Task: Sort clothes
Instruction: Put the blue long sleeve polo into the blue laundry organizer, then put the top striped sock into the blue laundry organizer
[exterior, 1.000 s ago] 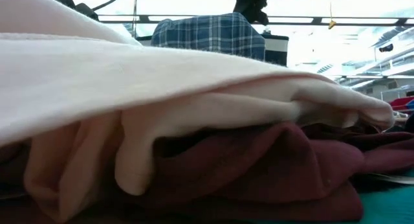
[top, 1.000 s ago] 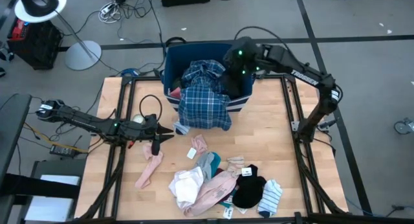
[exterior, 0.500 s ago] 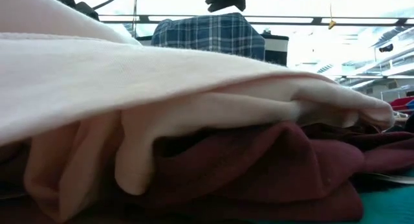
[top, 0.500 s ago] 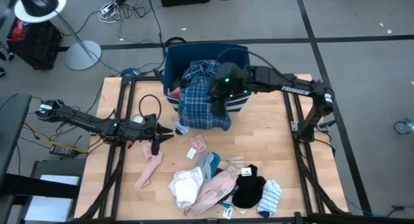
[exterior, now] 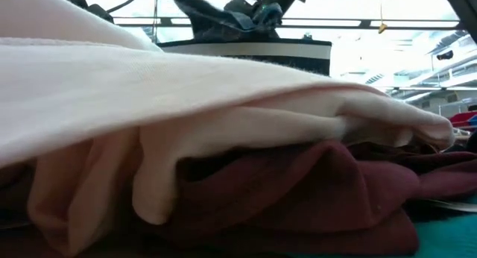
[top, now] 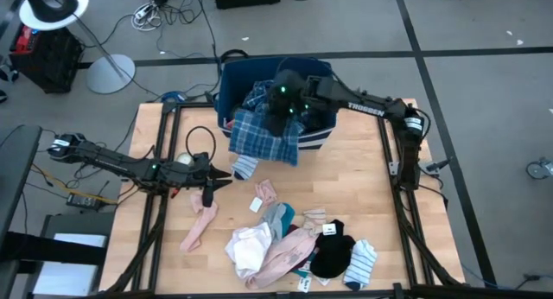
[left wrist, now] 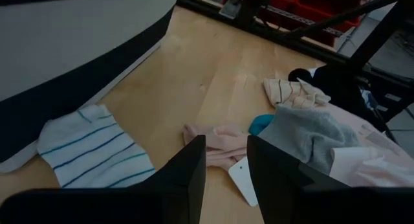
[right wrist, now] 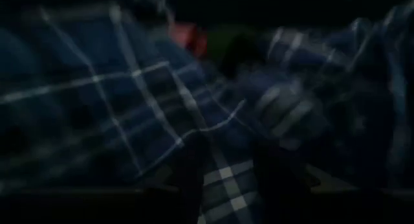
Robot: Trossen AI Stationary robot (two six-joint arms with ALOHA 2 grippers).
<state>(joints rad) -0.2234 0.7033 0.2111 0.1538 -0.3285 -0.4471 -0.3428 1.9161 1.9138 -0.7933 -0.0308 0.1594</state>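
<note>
The robot's left gripper needs to go next to the dark end (top: pixel 238 175) of the striped sock beside the dark blue bin and close there.
A blue plaid garment (top: pixel 263 130) lies in the dark blue bin (top: pixel 226 83) at the table's far edge, its lower part lifted clear of the bin's near wall. My right gripper (top: pixel 281 98) is down in that plaid cloth, shut on it. My left gripper (top: pixel 207 185) waits at the table's left, open and holding nothing, with a striped sock (left wrist: pixel 90 153) on the wood just ahead of it. More clothes lie near the front edge: a white piece (top: pixel 249 247), a pink one (top: pixel 285 251), a black one (top: pixel 333 251). My right gripper has a bunch of the plaid garment's cloth (right wrist: pixel 226 179) between its two fingers, coming from above at a slant over the bin. How many layers it has, I cannot tell. In the low view a stretch of the cloth (exterior: pixel 212 16) rises above the bin's rim beside the gripper.
A pink sock (top: pixel 200 225) lies at the left front and a striped sock (top: pixel 361 263) at the right front. Small pink pieces (top: pixel 263 194) and a grey piece (left wrist: pixel 310 136) lie mid-table. Pink cloth (exterior: pixel 186 86) over maroon cloth (exterior: pixel 298 183) fills most of the low view.
My right gripper has moved down and toward the table's left, from the bin's right side onto the plaid garment. The garment's hanging part has been drawn up the bin's near wall, baring the white-striped wall in the low view. The left arm kept still.
</note>
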